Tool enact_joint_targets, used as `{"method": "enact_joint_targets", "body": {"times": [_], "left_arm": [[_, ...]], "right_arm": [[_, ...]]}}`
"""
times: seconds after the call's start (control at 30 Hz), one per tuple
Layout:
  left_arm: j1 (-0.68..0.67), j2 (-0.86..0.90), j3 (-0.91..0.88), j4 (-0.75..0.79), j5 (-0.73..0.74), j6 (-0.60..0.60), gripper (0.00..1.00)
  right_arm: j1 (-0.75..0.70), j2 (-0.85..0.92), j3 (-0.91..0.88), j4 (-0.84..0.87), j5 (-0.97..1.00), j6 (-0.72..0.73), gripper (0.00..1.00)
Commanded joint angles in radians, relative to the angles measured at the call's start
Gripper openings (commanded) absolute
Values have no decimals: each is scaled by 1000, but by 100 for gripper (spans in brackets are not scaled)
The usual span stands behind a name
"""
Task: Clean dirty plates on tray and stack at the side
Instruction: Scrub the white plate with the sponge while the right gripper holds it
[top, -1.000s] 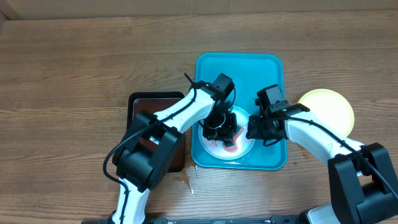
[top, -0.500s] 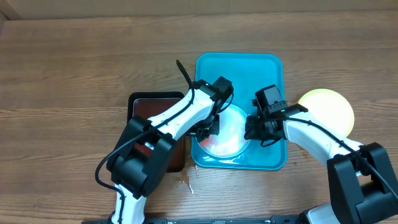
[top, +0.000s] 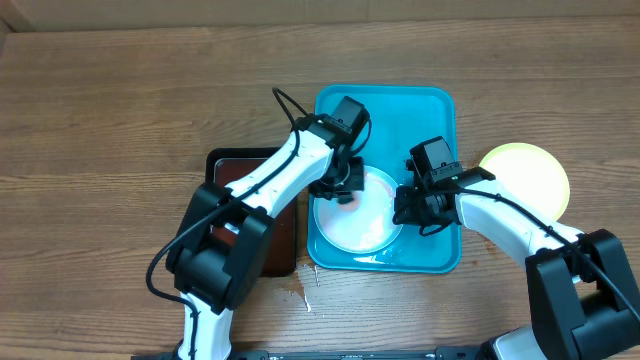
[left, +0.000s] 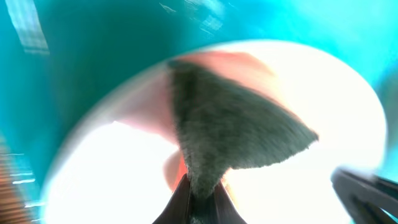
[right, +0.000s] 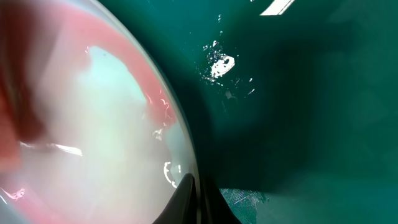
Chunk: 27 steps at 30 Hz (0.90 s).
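Note:
Next, my left gripper releases the green and orange sponge that I have in it, setting it free on the near half of the black tray's red-brown inside (top: 258, 226).
A white plate (top: 362, 222) lies in the turquoise tray (top: 390, 105). My left gripper (top: 338, 188) is shut on a green and orange sponge and presses it on the plate's far-left part. In the left wrist view the plate (left: 112, 180) shows red smears around the sponge, with the jaws (left: 199, 196) at the bottom. My right gripper (top: 408, 208) is shut on the plate's right rim, also seen in the right wrist view (right: 198, 194), where the plate (right: 81, 143) has a pink-red film. A yellow-green plate (top: 527, 175) lies on the wood table to the right of the tray. A third plate is not in view.
A smaller black tray (top: 250, 162) with a dark red-brown inside stands against the blue tray's left side, partly under my left arm. The tray floor (right: 298, 93) right of the plate is wet.
My left gripper has swept the sponge from the plate's middle to its far-left edge. The red patch in the middle of the plate is gone. The right gripper has held still.

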Motion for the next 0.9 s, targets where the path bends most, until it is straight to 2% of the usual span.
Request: {"method": "enact_joint_targets", "body": {"times": [0.0, 0.2, 0.37, 0.67, 0.87], "left_arm": [[-39, 60, 6, 24, 240, 13, 4], [-73, 82, 6, 23, 388, 29, 4], [-64, 82, 6, -12, 383, 32, 4], [1, 64, 7, -212, 45, 20, 4], [47, 17, 7, -268, -85, 19, 4]], "right_arm": [[-10, 10, -5, -6, 55, -3, 4], [-10, 10, -6, -10, 55, -3, 4], [-10, 10, -6, -10, 55, -3, 4], [-10, 10, -6, -10, 55, -3, 4], [-10, 10, -6, -10, 55, -3, 4]]}}
